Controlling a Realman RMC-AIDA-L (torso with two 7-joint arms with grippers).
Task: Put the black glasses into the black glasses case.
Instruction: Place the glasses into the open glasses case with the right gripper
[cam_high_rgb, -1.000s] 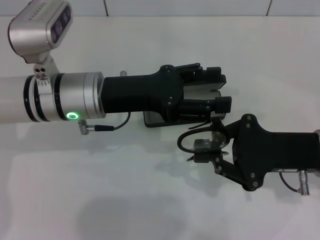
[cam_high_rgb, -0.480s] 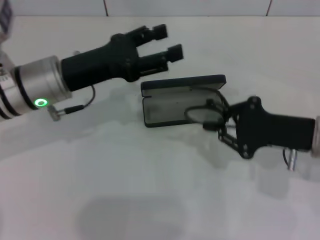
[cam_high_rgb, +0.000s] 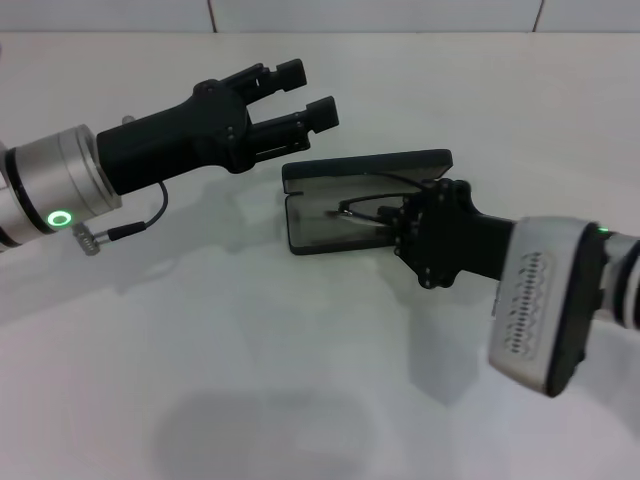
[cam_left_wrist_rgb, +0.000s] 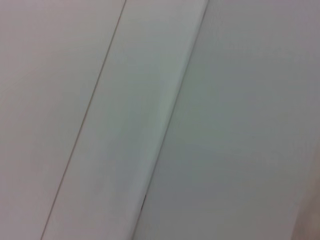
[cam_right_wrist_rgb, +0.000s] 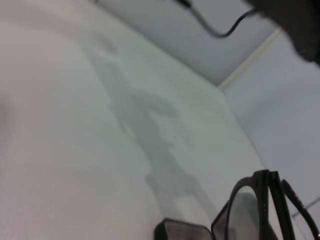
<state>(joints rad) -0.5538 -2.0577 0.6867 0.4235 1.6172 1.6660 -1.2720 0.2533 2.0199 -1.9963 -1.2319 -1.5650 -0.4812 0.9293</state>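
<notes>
My right gripper is to let go of the black glasses in the case's grey-lined tray (cam_high_rgb: 371, 217), just in front of the raised lid. The glasses are now held low over that tray.
The black glasses case (cam_high_rgb: 318, 232) lies open on the white table, its grey lining up and its lid (cam_high_rgb: 366, 164) raised at the far side. My right gripper (cam_high_rgb: 392, 218) reaches in from the right, shut on the black glasses (cam_high_rgb: 358, 209), and holds them low over the lined tray. In the right wrist view the glasses (cam_right_wrist_rgb: 256, 209) show close up, with a corner of the case (cam_right_wrist_rgb: 181, 231) below them. My left gripper (cam_high_rgb: 308, 90) is open and empty, in the air behind and to the left of the case. The left wrist view shows only bare white surface.
The white table (cam_high_rgb: 250, 380) stretches in front and to the left of the case. A tiled wall edge (cam_high_rgb: 400, 20) runs along the back. A cable (cam_high_rgb: 130, 228) hangs from the left wrist.
My right gripper has carried the glasses to the left, from the case's right end to over its tray, and its wrist has turned. My left gripper has drawn back from the case.
</notes>
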